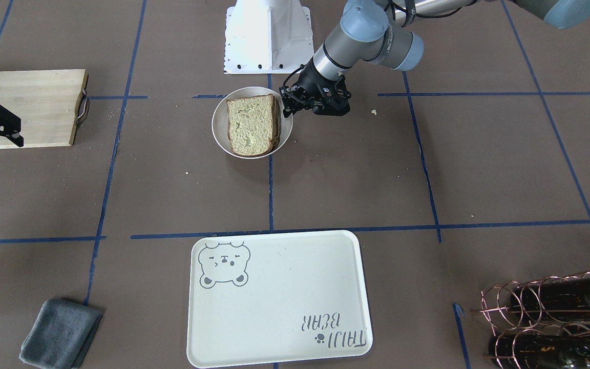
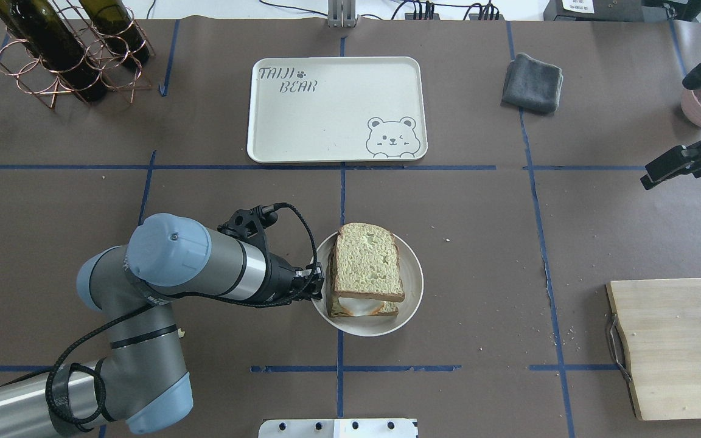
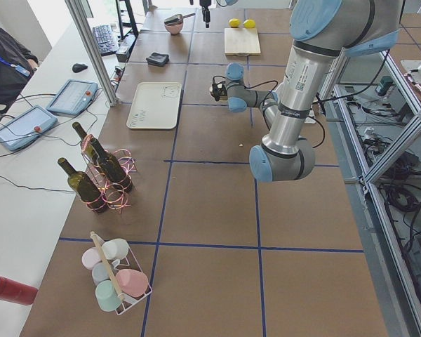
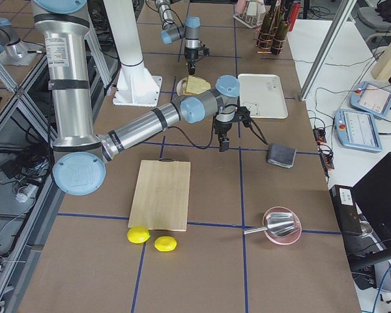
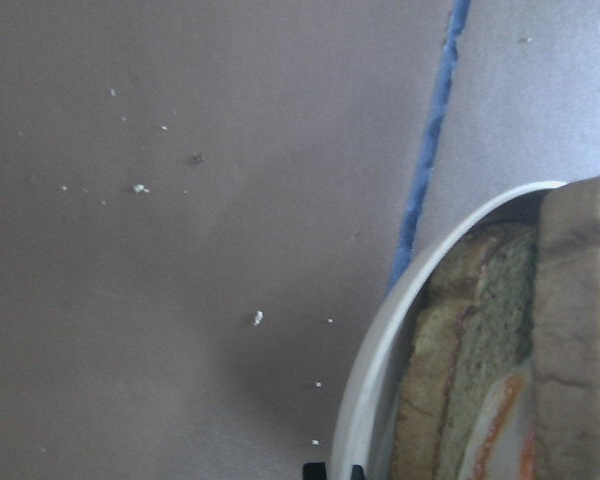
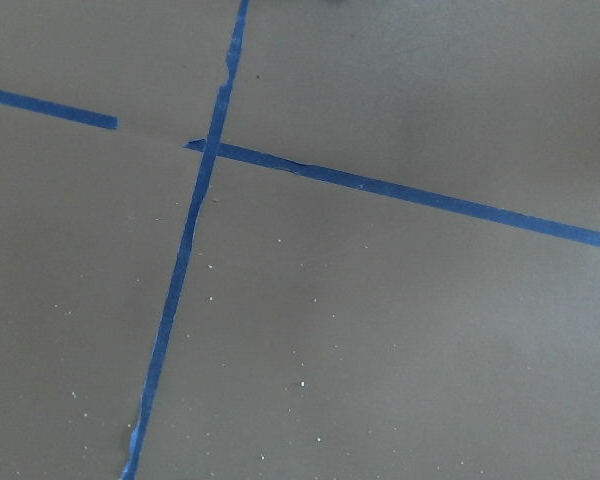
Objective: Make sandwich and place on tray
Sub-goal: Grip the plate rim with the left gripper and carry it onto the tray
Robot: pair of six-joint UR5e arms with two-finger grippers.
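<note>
The robot's left gripper should release the plate on the middle of the cream tray (image 1: 285, 298), next to the bear drawing. The plate is still at mid-table.
The sandwich (image 2: 367, 271), two slices of greenish-tan bread with a white egg showing at its near edge, lies on a small round whitish plate (image 2: 411, 292) at mid-table. It also shows in the front view (image 1: 251, 125) and the left wrist view (image 5: 500, 360). My left gripper (image 2: 317, 286) is at the plate's left rim, jaws nearly together on the rim (image 5: 365, 380). The cream tray (image 2: 326, 121) with the bear drawing lies empty beyond the plate. My right gripper (image 2: 670, 128) hangs open and empty, high at the far right.
A wooden cutting board (image 2: 679, 347) lies at the near right. A grey cloth (image 2: 533, 82) lies right of the tray. A copper rack with wine bottles (image 2: 64, 48) stands at the far left. A pink bowl (image 2: 694, 106) sits behind the right gripper.
</note>
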